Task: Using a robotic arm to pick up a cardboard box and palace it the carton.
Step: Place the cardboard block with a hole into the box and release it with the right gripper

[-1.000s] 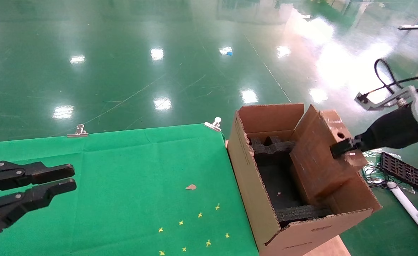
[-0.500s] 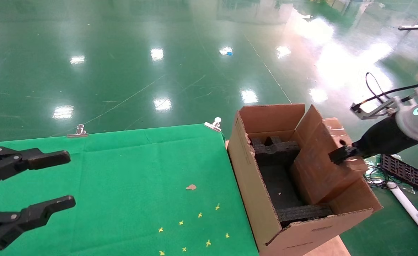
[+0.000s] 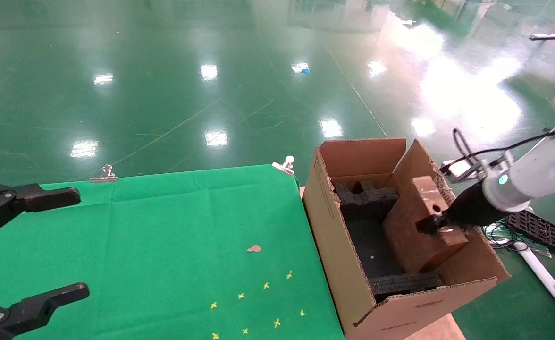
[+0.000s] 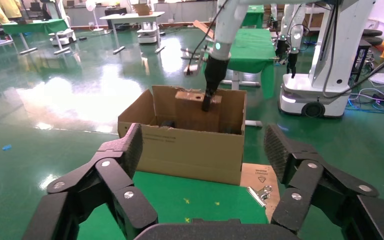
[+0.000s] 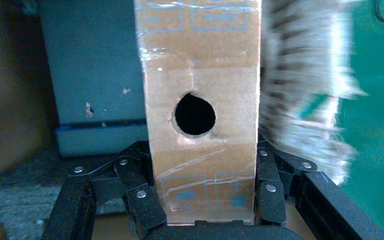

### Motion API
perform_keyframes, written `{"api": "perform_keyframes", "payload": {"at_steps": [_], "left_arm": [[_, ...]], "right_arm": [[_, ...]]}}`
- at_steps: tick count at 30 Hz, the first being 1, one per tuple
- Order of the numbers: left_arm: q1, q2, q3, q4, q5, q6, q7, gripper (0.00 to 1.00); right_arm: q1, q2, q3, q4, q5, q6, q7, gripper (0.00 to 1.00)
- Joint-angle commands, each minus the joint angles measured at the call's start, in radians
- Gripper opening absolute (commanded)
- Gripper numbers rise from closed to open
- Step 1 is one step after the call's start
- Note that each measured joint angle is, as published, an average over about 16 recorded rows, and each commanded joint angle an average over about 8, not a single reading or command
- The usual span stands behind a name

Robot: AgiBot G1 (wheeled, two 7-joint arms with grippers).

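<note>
Next, I let go of the cardboard box with my right gripper between the black foam blocks, along the carton's torn-edged side [image 3: 401,240] [image 5: 199,87].
My right gripper [image 3: 435,225] is shut on the cardboard box [image 3: 419,226], a flat brown taped box with a round hole in its narrow top face. It holds the box on edge inside the carton [image 3: 334,245], still high, with its top near the carton's rim. In the right wrist view the box [image 5: 200,135] stands between my black fingers [image 5: 272,185], hole facing the camera. The left wrist view shows the carton [image 4: 190,145] far off with the box [image 4: 192,102] in it. My left gripper [image 3: 46,245] is open and empty over the green cloth at the left.
Green cloth [image 3: 164,245] covers the table, held by metal clips [image 3: 103,174] at its far edge. A small brown scrap [image 3: 254,248] and yellow marks lie on it. Cables and a black tray [image 3: 537,229] lie on the floor right of the carton.
My right gripper has moved down and leftward with the box, lowering it from the carton's right flap into the carton. My left gripper's fingers have opened wide.
</note>
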Motion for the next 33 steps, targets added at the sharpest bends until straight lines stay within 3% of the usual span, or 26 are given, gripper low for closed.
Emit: {"api": "perform_keyframes", "payload": {"at_steps": [1, 8, 9, 16, 17, 33], "left_arm": [[0.0, 0.0, 0.0, 0.0, 0.0, 0.0, 0.0, 1.0], [0.0, 0.0, 0.001, 0.0, 0.0, 0.0, 0.0, 1.0], [0.0, 0.0, 0.001, 0.0, 0.0, 0.0, 0.0, 1.0], [0.0, 0.0, 0.001, 0.0, -0.001, 0.0, 0.0, 1.0], [0.0, 0.0, 0.001, 0.0, -0.001, 0.0, 0.001, 1.0], [0.0, -0.001, 0.002, 0.0, -0.001, -0.001, 0.001, 1.0]], "right_arm": [[-0.035, -0.007, 0.011, -0.007, 0.018, 0.034, -0.009, 0.0], [-0.115, -0.035, 0.031, -0.045, 0.052, 0.1, -0.041, 0.0], [-0.12, -0.039, 0.032, -0.051, 0.054, 0.104, -0.045, 0.09], [-0.131, -0.052, 0.045, -0.083, 0.073, 0.113, -0.079, 0.96], [-0.13, -0.054, 0.046, -0.087, 0.074, 0.113, -0.083, 1.0], [-0.106, -0.082, 0.038, -0.147, 0.062, 0.093, -0.101, 1.0]]}}
